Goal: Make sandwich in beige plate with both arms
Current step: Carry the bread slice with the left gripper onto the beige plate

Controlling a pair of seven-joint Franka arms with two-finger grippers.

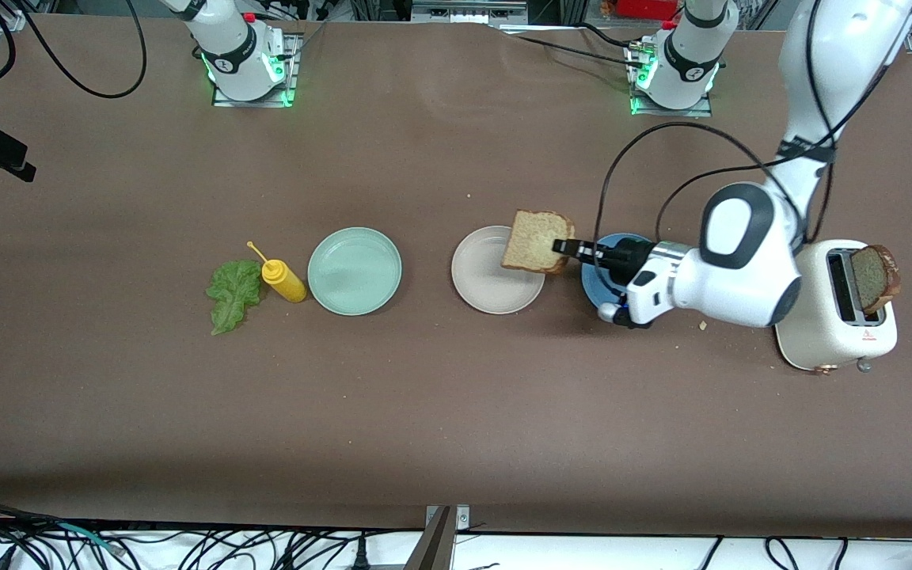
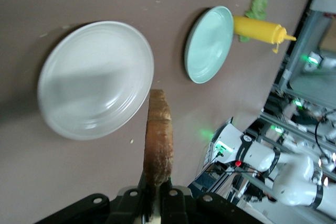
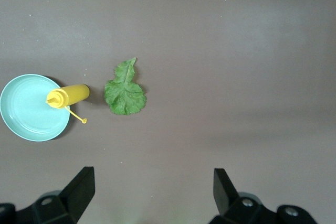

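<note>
My left gripper is to release the toast slice on the beige plate (image 1: 510,264) (image 2: 82,84), slightly toward the blue plate.
My left gripper (image 1: 563,247) is shut on the edge of a brown toast slice (image 1: 533,241), holding it tilted, broad face up, over the rim of the beige plate (image 1: 481,286). In the left wrist view the toast (image 2: 158,135) stands up from the jaws (image 2: 156,188) beside the bare beige plate (image 2: 94,80). A second toast slice (image 1: 875,277) sticks out of the toaster (image 1: 832,324). The lettuce leaf (image 1: 233,294) lies on the table toward the right arm's end. My right gripper (image 3: 154,179) hangs open high over the table, with the lettuce (image 3: 125,90) below it.
A yellow mustard bottle (image 1: 283,281) lies between the lettuce and a mint-green plate (image 1: 354,271). A blue plate (image 1: 592,286) sits under my left wrist, beside the beige plate. The toaster stands at the left arm's end of the table.
</note>
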